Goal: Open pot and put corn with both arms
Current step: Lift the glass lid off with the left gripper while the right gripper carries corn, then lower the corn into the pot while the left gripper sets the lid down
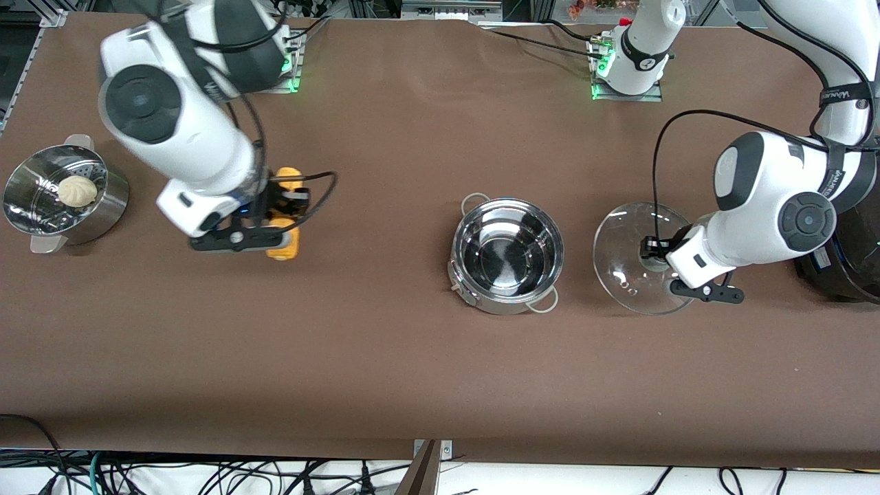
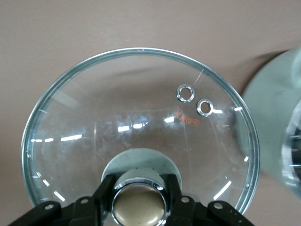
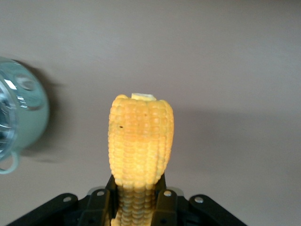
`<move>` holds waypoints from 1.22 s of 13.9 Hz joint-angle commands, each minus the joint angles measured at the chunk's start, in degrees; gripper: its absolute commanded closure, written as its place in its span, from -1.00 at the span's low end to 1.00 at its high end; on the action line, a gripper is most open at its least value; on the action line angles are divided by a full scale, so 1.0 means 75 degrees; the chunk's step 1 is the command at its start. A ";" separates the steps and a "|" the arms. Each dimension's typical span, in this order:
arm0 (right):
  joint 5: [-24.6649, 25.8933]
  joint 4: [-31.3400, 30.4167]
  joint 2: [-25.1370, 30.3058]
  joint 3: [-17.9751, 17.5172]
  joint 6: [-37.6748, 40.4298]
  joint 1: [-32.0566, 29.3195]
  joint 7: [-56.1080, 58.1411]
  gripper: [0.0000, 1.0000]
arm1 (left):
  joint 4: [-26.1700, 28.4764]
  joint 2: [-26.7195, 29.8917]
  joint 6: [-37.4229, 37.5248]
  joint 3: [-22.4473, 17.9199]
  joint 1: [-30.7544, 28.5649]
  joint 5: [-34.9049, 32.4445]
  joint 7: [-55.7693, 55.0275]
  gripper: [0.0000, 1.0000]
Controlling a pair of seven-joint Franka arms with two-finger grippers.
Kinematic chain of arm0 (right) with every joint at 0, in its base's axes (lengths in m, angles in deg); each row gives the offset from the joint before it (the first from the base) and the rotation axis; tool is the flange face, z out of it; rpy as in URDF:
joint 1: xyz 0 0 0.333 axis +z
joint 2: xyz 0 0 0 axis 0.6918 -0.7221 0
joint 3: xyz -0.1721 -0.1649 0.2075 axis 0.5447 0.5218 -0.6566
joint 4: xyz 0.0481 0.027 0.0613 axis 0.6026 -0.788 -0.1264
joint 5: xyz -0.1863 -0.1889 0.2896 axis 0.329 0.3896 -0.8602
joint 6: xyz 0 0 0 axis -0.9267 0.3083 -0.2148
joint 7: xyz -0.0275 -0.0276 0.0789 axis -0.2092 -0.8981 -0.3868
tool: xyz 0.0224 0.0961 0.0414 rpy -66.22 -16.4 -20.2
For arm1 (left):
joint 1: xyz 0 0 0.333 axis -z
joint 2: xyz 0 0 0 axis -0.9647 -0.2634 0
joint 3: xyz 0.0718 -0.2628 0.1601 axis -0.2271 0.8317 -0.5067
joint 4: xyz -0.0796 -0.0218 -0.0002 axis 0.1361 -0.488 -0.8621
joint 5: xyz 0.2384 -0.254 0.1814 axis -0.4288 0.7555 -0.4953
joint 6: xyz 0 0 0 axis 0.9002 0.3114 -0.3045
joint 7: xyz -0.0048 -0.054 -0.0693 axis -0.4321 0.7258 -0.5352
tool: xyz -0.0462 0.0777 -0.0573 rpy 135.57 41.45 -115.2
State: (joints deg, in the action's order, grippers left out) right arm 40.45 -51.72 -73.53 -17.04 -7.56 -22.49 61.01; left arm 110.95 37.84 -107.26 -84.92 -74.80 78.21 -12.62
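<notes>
Next, I let go of the glass lid with my left gripper on the brown table (image 1: 681, 260) between the steel pot and the black cooker. The lid is held tilted beside the pot.
The steel pot (image 1: 507, 256) stands open and empty at the table's middle; its wall also shows in the left wrist view (image 2: 282, 136). My left gripper (image 1: 650, 249) is shut on the knob (image 2: 139, 207) of the glass lid (image 1: 629, 265). It holds the lid tilted beside the pot, toward the left arm's end. The lid fills the left wrist view (image 2: 136, 117). My right gripper (image 1: 269, 218) is shut on the yellow corn (image 1: 292, 175) toward the right arm's end of the table. The corn (image 3: 141, 141) sticks out past the fingers. It is held clear of the table.
A steel steamer pot (image 1: 103, 210) with a white bun (image 1: 77, 190) stands at the right arm's end. A large black cooker (image 1: 849, 265) stands at the left arm's end, close to the left arm. Brown table (image 1: 385, 357) lies between corn and pot.
</notes>
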 commanded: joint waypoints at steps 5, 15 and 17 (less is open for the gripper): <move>-0.0182 0.2123 -0.1997 0.0025 -0.1849 0.1801 -0.2341 1.00 | 0.1753 0.0330 -0.1874 -0.0620 -0.0378 -0.0201 0.1769 1.00; -0.0194 0.2601 -0.3554 0.0013 -0.3763 0.2751 -0.2880 1.00 | 0.2739 -0.0210 -0.3459 -0.1125 -0.0518 -0.0189 0.2602 1.00; -0.0182 0.2732 -0.3778 0.0025 -0.3809 0.2915 -0.2892 1.00 | 0.2739 -0.0233 -0.3459 -0.1125 -0.0518 -0.0189 0.2590 0.52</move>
State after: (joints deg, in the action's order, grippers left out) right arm 39.58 -36.13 -98.66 -17.16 -36.43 -1.98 40.13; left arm 130.97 34.86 -133.06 -93.21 -78.58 78.12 6.03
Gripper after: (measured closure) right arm 0.678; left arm 0.498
